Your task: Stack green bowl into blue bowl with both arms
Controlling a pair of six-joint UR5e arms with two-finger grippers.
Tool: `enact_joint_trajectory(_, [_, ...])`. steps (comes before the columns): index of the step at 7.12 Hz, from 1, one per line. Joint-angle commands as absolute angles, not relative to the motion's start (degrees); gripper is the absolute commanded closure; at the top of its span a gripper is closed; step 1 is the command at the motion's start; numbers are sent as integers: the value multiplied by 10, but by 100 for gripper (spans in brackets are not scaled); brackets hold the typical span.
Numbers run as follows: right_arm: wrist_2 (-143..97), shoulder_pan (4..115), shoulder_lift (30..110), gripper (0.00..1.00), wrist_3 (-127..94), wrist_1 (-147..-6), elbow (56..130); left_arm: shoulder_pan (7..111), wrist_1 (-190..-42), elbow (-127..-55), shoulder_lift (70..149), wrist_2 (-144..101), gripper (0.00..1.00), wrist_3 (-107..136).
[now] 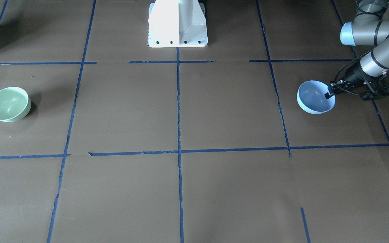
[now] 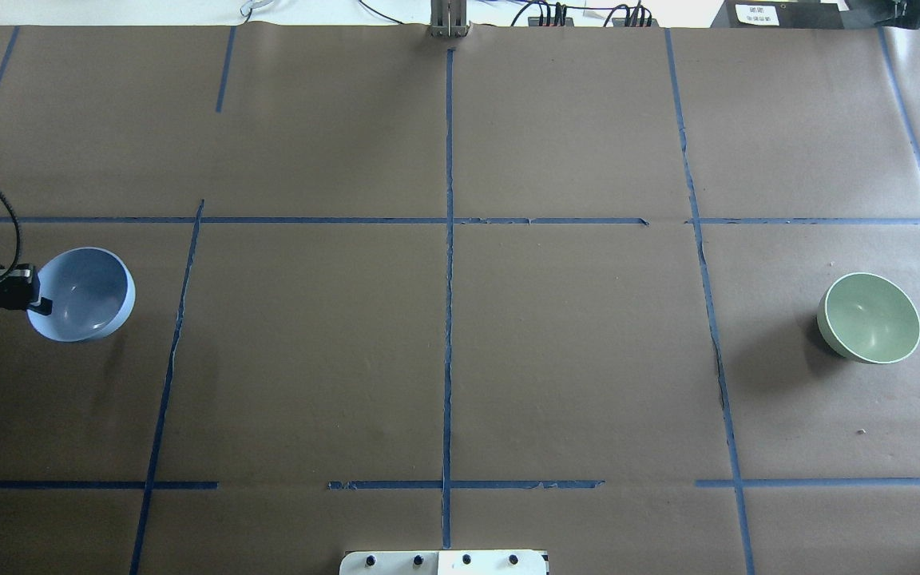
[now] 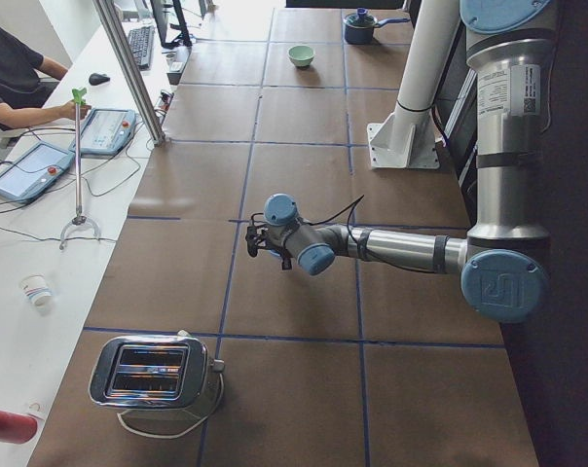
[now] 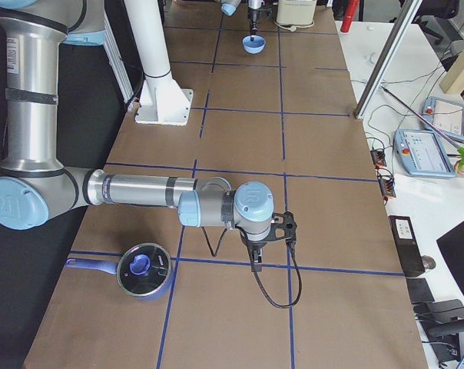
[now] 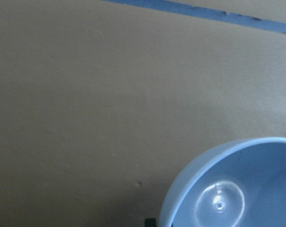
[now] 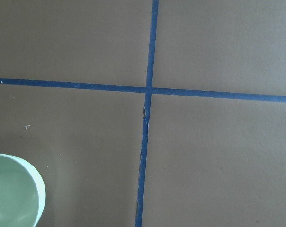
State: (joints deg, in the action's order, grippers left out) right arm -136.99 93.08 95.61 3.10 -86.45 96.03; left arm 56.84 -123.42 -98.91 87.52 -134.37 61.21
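Observation:
Next, I set the blue bowl on the tape line running from the white pedestal base (image 1: 178, 103) with my left gripper.
The blue bowl (image 1: 314, 98) is at the table's end on my left and also shows in the overhead view (image 2: 85, 294). My left gripper (image 1: 329, 94) is shut on its rim, one finger inside and one outside, and the bowl is tipped. The left wrist view shows the blue bowl's inside (image 5: 237, 189). The green bowl (image 1: 8, 104) stands upright alone at the opposite end of the table (image 2: 869, 317). Its rim shows at the lower left of the right wrist view (image 6: 13, 194). My right gripper (image 4: 256, 263) points down and shows only in the exterior right view, so I cannot tell if it is open.
The white pedestal base (image 1: 177, 23) stands at the middle of the robot's side. A pot with a lid (image 4: 144, 270) sits near my right arm. A toaster (image 3: 153, 375) stands near the left end. Blue tape lines (image 2: 448, 279) grid the brown table.

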Motion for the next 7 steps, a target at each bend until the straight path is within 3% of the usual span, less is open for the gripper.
enact_joint_trajectory(1, [-1373, 931, 954, 0, 29, -865, 961, 551, -1102, -1038, 1012, -1343, 100, 730])
enact_joint_trajectory(4, [-1376, 931, 951, 0, -20, -864, 977, 351, -1036, -1010, 1207, -1200, 100, 948])
enact_joint_trajectory(7, [-1390, 930, 954, 0, -21, -865, 976, 292, -1035, -925, 1296, -1137, 100, 976])
